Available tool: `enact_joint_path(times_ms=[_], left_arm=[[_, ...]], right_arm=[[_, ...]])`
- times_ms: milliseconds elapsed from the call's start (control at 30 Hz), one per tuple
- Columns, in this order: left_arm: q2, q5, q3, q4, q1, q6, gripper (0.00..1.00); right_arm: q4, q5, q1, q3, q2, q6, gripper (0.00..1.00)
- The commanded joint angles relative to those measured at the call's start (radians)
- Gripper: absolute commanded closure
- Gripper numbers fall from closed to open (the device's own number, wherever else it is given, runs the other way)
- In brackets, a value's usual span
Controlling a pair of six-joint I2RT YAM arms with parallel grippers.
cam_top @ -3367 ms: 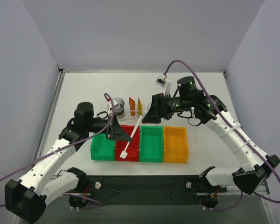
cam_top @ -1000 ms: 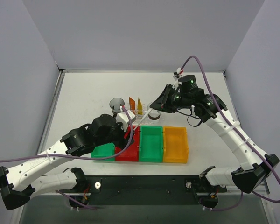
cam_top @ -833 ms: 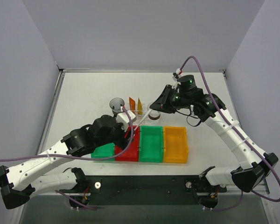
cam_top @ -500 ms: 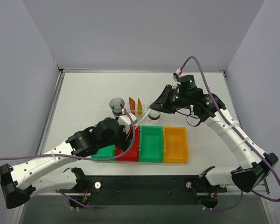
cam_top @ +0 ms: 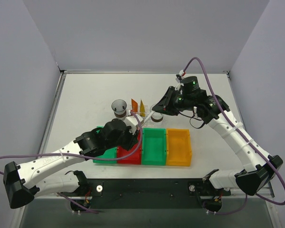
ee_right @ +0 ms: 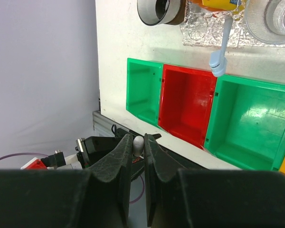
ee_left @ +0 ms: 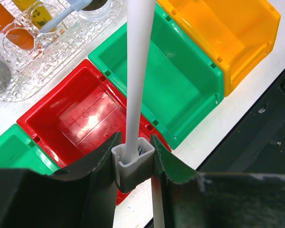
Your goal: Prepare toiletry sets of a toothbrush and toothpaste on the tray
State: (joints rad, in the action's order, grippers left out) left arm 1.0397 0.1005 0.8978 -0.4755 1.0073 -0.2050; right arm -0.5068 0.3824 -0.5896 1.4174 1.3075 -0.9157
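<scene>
Only the white toothbrush's rounded handle tip is in my right gripper, so it should open and grip the handle (cam_top: 148, 117) deeper while my left gripper holds the toothbrush's head.
The white toothbrush (cam_top: 143, 122) hangs slanted between my two grippers, over the red bin (cam_top: 131, 148). My left gripper (ee_left: 134, 138) is shut on its grey capped head (ee_left: 132, 166), and the handle (ee_left: 135, 71) runs up and away. My right gripper (ee_right: 138, 140) is shut on the rounded handle tip. The tray (ee_left: 47, 64) lies behind the bins. It holds the pale blue toothbrush (ee_right: 223, 42), whose head overhangs the tray's near edge, and one orange and one yellow tube (cam_top: 134, 105) (cam_top: 142, 107).
Four bins stand in a row: green (cam_top: 104, 153), red, green (cam_top: 154, 146) and orange (cam_top: 178, 146). One clear cup (cam_top: 118, 107) stands at the tray's left end and another (cam_top: 156, 116) to the right. A black base rail (cam_top: 147, 187) runs along the near edge.
My left gripper has moved down over the red bin and shut on the toothbrush's capped head. The right arm has shifted and turned, shutting its gripper on the handle tip.
</scene>
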Motion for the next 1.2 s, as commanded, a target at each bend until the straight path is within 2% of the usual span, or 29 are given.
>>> enact_joint_path(times_ms=[0,233,267,533,600,733,833,1033,1167], left_arm=[[0.003,0.008,0.018,0.051,0.007,-0.004,0.71],[0.020,-0.028,0.015,0.044,0.007,-0.011,0.98],[0.022,-0.036,0.015,0.041,0.005,-0.017,1.00],[0.019,-0.101,-0.002,0.061,-0.021,-0.122,1.00],[0.019,-0.162,-0.007,0.072,-0.042,-0.154,1.00],[0.014,-0.304,-0.028,0.090,-0.117,-0.211,1.00],[0.003,-0.375,-0.030,0.066,-0.177,-0.241,1.00],[-0.027,-0.562,-0.001,-0.020,-0.309,-0.318,1.00],[-0.043,-0.665,0.022,-0.083,-0.331,-0.372,1.00]], right_arm=[[-0.012,0.021,0.002,0.028,0.010,-0.005,1.00],[-0.010,0.026,0.004,0.017,0.015,0.005,1.00],[-0.012,0.026,0.005,0.015,0.013,0.006,0.97],[-0.010,0.029,0.027,0.006,0.001,0.017,0.80],[-0.010,0.030,0.030,0.003,-0.002,0.021,0.76],[-0.009,0.042,0.037,0.002,-0.007,0.038,0.57],[-0.004,0.053,0.069,0.000,-0.024,0.046,0.50],[-0.001,0.061,0.160,-0.009,-0.085,0.077,0.47],[-0.002,0.078,0.206,-0.040,-0.125,0.090,0.46]])
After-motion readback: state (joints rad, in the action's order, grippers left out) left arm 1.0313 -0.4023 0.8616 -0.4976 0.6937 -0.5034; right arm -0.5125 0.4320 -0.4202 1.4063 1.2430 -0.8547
